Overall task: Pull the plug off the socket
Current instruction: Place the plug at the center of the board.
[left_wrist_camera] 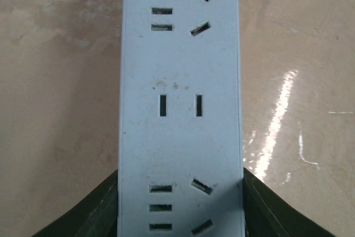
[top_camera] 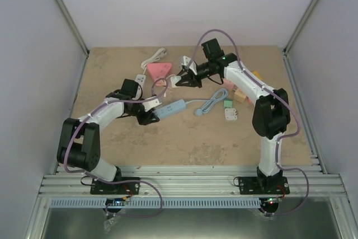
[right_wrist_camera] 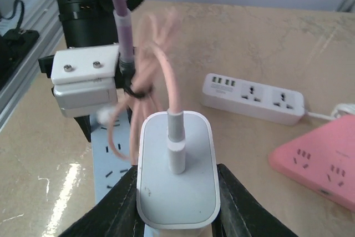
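The robot's right gripper needs to release the white plug on the table [top_camera: 254,118] next to the square white adapter that is near the green one. The plug is held above and behind the strip.
The light blue power strip [top_camera: 170,108] is held up off the table, and its sockets show empty in the left wrist view [left_wrist_camera: 180,109]. My left gripper [top_camera: 150,117] is shut on the strip's near end, with one finger on each long side [left_wrist_camera: 180,198]. My right gripper [top_camera: 180,80] is shut on a white plug [right_wrist_camera: 176,176], held above and behind the strip and apart from it. A pink cable [right_wrist_camera: 161,76] runs out of the plug's top. The blue strip also shows below the plug in the right wrist view [right_wrist_camera: 105,159].
A white power strip [top_camera: 151,60] [right_wrist_camera: 252,97] and a pink triangular strip [top_camera: 159,71] [right_wrist_camera: 319,165] lie at the back. The blue strip's coiled cable [top_camera: 210,103] and several small coloured adapters [top_camera: 232,114] lie to the right.
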{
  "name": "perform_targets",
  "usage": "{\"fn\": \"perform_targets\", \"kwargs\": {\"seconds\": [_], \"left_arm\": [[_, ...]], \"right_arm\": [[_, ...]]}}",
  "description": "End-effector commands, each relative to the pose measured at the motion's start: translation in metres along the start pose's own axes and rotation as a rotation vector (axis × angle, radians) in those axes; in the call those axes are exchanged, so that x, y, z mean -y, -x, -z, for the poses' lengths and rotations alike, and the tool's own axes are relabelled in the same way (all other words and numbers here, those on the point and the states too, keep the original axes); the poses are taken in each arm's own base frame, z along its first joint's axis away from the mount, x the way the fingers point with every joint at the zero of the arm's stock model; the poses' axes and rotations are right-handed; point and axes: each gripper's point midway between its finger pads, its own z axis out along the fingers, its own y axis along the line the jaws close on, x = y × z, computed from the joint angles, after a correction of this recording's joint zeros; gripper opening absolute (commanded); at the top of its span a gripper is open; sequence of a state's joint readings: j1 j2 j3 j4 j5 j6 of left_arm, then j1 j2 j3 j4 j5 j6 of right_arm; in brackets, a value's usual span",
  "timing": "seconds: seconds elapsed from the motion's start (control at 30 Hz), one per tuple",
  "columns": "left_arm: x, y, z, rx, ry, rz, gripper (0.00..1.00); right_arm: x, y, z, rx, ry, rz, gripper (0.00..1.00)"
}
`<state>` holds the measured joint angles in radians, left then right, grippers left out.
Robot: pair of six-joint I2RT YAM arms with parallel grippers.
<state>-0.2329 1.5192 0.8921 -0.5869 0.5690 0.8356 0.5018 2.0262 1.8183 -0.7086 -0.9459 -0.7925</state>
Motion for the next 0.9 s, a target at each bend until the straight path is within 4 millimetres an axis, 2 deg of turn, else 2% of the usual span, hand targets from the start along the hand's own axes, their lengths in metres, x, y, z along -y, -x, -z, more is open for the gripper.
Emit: {"fn": "perform_targets", "kwargs": {"seconds": [0.0,0.13,0.23,0.53,0.67,0.87], "left_arm": [[-0.026,0.007,0.003,0.041,0.093,0.064,0.00],[-0.053,0.003,0.010,0.036,0.213,0.145,0.00],[-0.067,-0.004,0.013,0.031,0.308,0.216,0.00],[-0.110,-0.034,0.013,-0.024,0.462,0.436,0.00],[-0.115,-0.039,0.010,-0.034,0.484,0.465,0.00],[-0.108,-0.045,-0.002,-0.055,0.422,0.468,0.00]], "right_arm": [[0.026,0.005,0.032,0.051,-0.111,-0.120,0.01],[0.036,0.001,0.063,0.056,-0.217,-0.155,0.01],[0.042,-0.010,0.085,0.048,-0.290,-0.178,0.01],[0.051,-0.056,0.143,0.030,-0.460,-0.345,0.01],[0.043,-0.079,0.167,0.010,-0.519,-0.443,0.01],[0.010,-0.130,0.187,-0.056,-0.517,-0.576,0.01]]}}
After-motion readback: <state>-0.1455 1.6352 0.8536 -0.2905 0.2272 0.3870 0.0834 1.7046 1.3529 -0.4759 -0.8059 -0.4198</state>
